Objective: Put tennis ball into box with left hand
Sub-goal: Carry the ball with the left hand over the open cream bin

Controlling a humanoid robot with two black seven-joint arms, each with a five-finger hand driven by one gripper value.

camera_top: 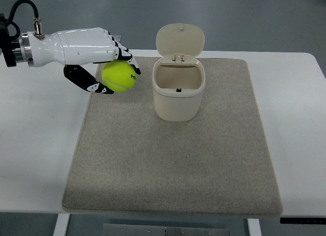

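Next, my left gripper will carry the tennis ball over the open cream box and let go of it above the opening (181,84), so that it drops inside.
My left hand (109,68), white with black finger joints, comes in from the upper left and is shut on a yellow-green tennis ball (118,76). It holds the ball above the left part of the mat, to the left of the box. The box (178,91) is a cream bin standing upright on the mat, its hinged lid (180,40) flipped open toward the back. The inside of the box looks empty. The right hand is not in view.
A grey-beige mat (173,165) covers the middle of the white table (35,144). The table's front edge runs along the bottom of the view, with the frame below it.
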